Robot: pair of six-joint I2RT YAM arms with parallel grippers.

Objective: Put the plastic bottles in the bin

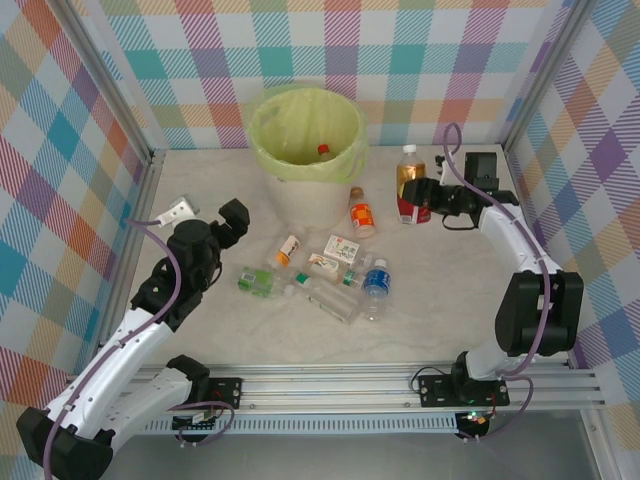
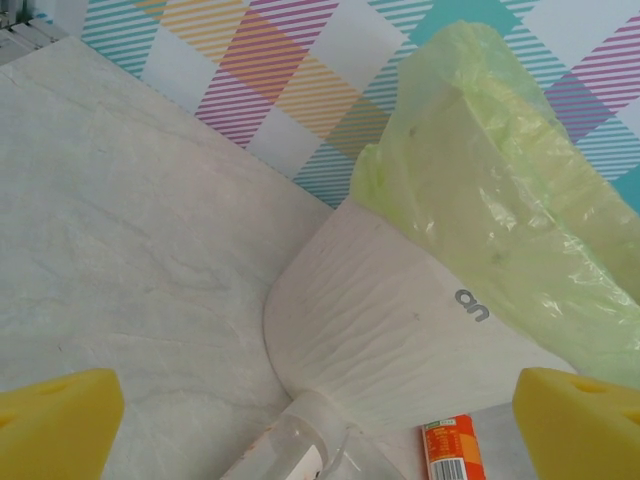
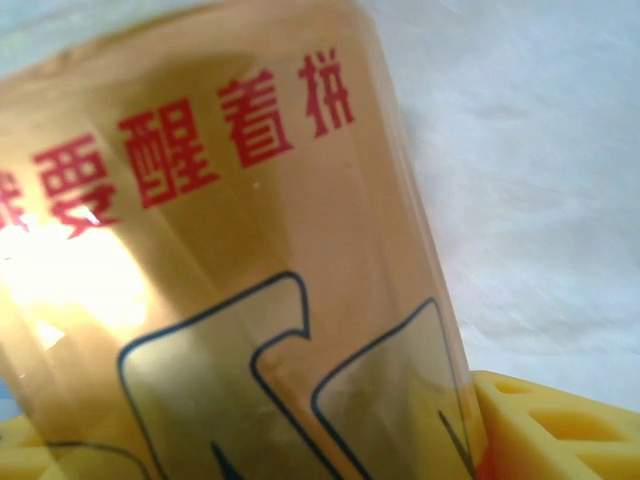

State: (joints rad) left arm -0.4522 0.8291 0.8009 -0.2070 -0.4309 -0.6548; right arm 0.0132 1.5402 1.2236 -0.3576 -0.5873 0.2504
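Observation:
Next, I release the amber bottle from my right gripper inside the bin's yellow-green bag (image 1: 293,157), beside the red-capped bottle.
The bin (image 1: 306,190) is a white bucket lined with a yellow-green bag, standing at the back centre; its wall (image 2: 400,320) is close in the left wrist view. One bottle (image 1: 323,150) lies inside it. Several plastic bottles lie in front of it, among them an orange-labelled one (image 1: 361,213), a blue one (image 1: 376,278) and a green one (image 1: 256,281). My left gripper (image 1: 232,222) is open above bare table left of the bin, its pads (image 2: 60,420) wide apart. My right gripper (image 1: 414,194) is shut on an upright amber bottle (image 1: 407,172) with red lettering (image 3: 220,250), which is held up above the table.
The table (image 1: 450,280) is pale marble, fenced by a metal frame and checked walls. The rail with the arm bases (image 1: 400,385) runs along the near edge. An orange-labelled bottle (image 2: 452,450) lies by the bin's foot. Bare table lies at the left (image 2: 120,230).

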